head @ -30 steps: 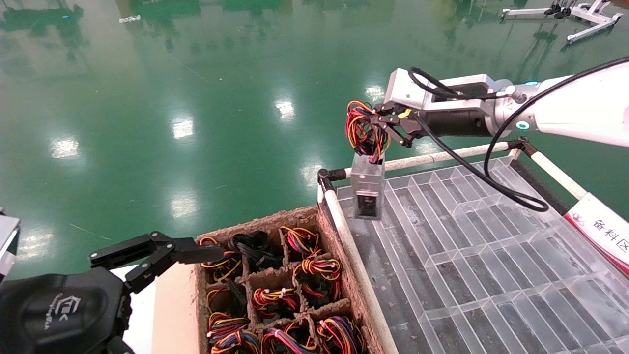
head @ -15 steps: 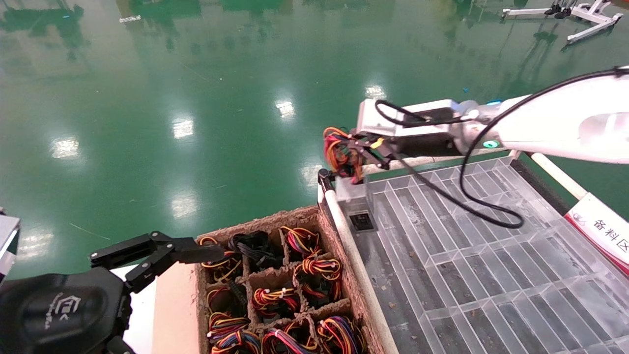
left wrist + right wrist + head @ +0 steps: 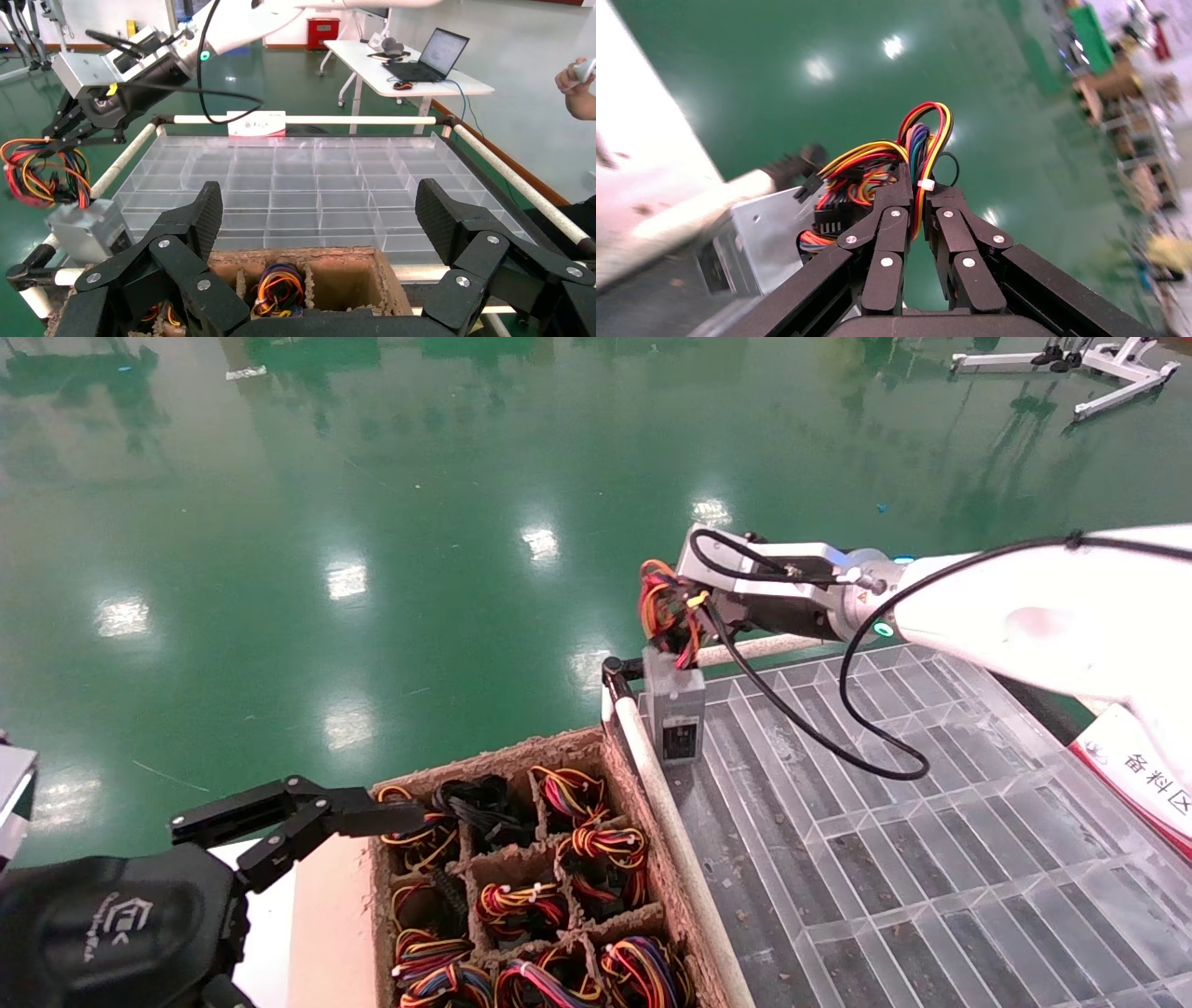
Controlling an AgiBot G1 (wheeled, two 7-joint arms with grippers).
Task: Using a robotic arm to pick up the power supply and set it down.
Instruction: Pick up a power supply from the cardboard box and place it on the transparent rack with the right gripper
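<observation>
The power supply, now hanging at the tray's far corner, will go down in the clear tray's far corner [image 3: 684, 757] beside the white tube rail, set there by my right gripper.
The power supply [image 3: 677, 717] is a small grey metal box with a dark label, hanging from its bundle of red, yellow and orange wires [image 3: 663, 609]. The robotic arm's right gripper [image 3: 687, 607] is shut on those wires; the right wrist view shows the gripper [image 3: 919, 184] pinching them, with the grey box [image 3: 765, 239] beside its fingers. The box's lower end is at the far left corner of the clear compartment tray [image 3: 885, 822]; I cannot tell whether it touches. The left wrist view also shows the box [image 3: 84, 228]. My left gripper [image 3: 363, 812] hangs open and empty over the brown tray's far left.
A brown pulp tray [image 3: 643, 784] holds several wire bundles in its compartments. A white tube rail [image 3: 666, 822] separates it from the clear tray. A red and white sign [image 3: 1141, 775] lies at the right edge. A person's hand [image 3: 580, 77] and a laptop table [image 3: 415, 74] stand beyond.
The right arm has come down and toward the clear tray's far left corner with the power supply. The box hung above the rail before; now its lower end is at tray level. The left arm is still.
</observation>
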